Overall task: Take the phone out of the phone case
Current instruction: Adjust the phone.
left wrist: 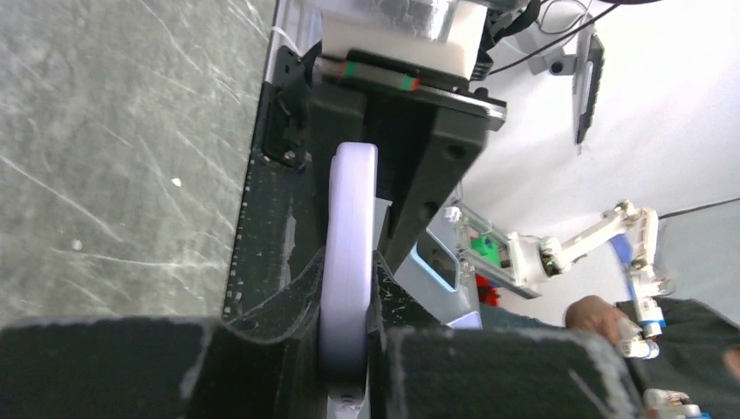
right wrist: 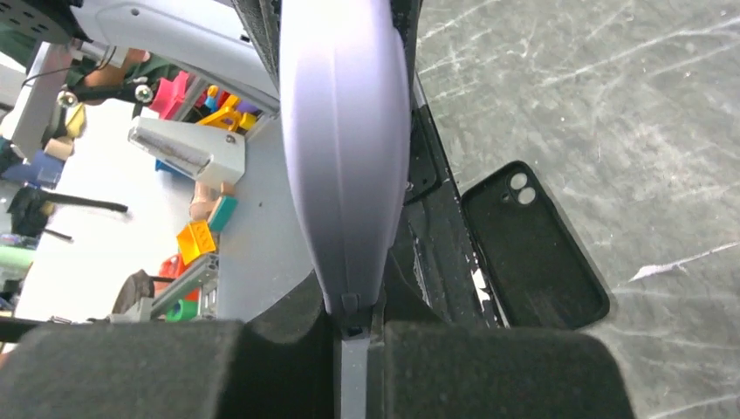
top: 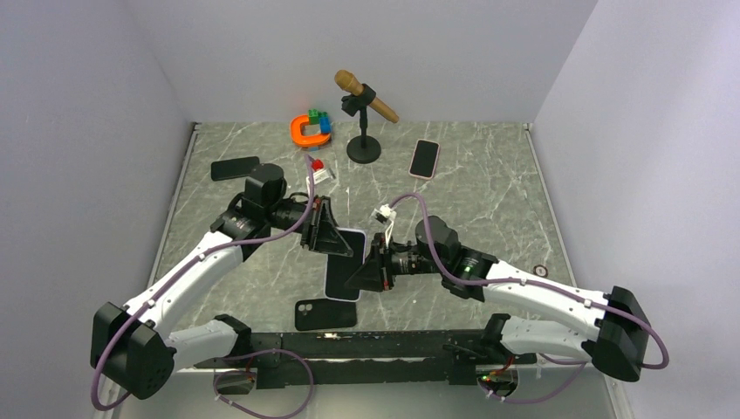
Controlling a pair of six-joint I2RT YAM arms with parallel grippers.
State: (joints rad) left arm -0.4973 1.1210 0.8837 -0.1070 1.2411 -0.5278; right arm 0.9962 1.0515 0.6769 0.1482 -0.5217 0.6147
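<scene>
Next, I open my left gripper, which clamps the phone and phone case together over the dark screen, and take the phone case's near corner (top: pixel 327 298).
The phone (top: pixel 344 266), dark screen up, sits in a pale lavender phone case (top: pixel 357 236) held off the table between both arms. My left gripper (top: pixel 330 234) is shut on the case's far end; the left wrist view shows the lavender edge (left wrist: pixel 349 253) clamped between the black pads of that gripper (left wrist: pixel 349 292). My right gripper (top: pixel 368 275) is shut at the case's near right side. In the right wrist view the rounded case (right wrist: pixel 345 148) ends at the right gripper (right wrist: pixel 353 321), and a thin grey strip runs between the pads. Whether that strip is phone or case lip is unclear.
An empty black case (top: pixel 325 314) (right wrist: pixel 532 249) lies near the front edge below the phone. Further back are a black phone (top: pixel 234 168), a pink-cased phone (top: pixel 425 158), a microphone on a stand (top: pixel 365 131) and an orange ring with blocks (top: pixel 311 129).
</scene>
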